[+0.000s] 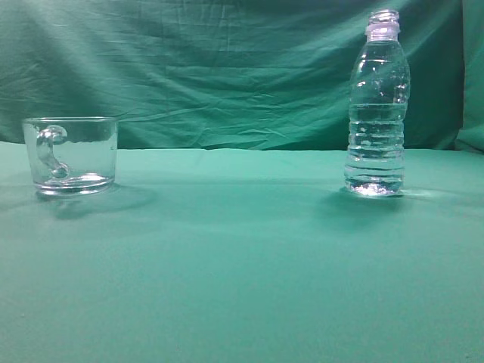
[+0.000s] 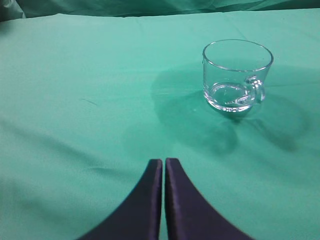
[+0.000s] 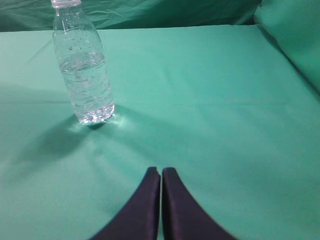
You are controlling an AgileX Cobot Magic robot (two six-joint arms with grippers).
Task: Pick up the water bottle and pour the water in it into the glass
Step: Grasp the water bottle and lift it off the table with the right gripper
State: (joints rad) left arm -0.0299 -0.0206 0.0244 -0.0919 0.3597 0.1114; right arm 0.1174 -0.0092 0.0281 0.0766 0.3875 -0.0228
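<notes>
The middle of the water bottle (image 1: 378, 107) (image 3: 84, 66), below its shoulder, should be the next place that my right gripper goes to, and my gripper will close there.
The water bottle (image 1: 377, 106) stands upright and uncapped on the right of the green cloth, holding water (image 1: 376, 144) up to about halfway. It also shows in the right wrist view (image 3: 84, 70), ahead and to the left of my right gripper (image 3: 161, 171), which is shut and empty. The glass (image 1: 70, 154) is an empty clear mug at the left, its handle facing the exterior camera. In the left wrist view the glass (image 2: 235, 75) sits ahead and to the right of my left gripper (image 2: 163, 161), shut and empty. Neither gripper shows in the exterior view.
A green cloth (image 1: 242, 249) covers the table and hangs as a wrinkled backdrop (image 1: 212, 68) behind. A raised fold of cloth (image 3: 295, 35) stands at the far right of the right wrist view.
</notes>
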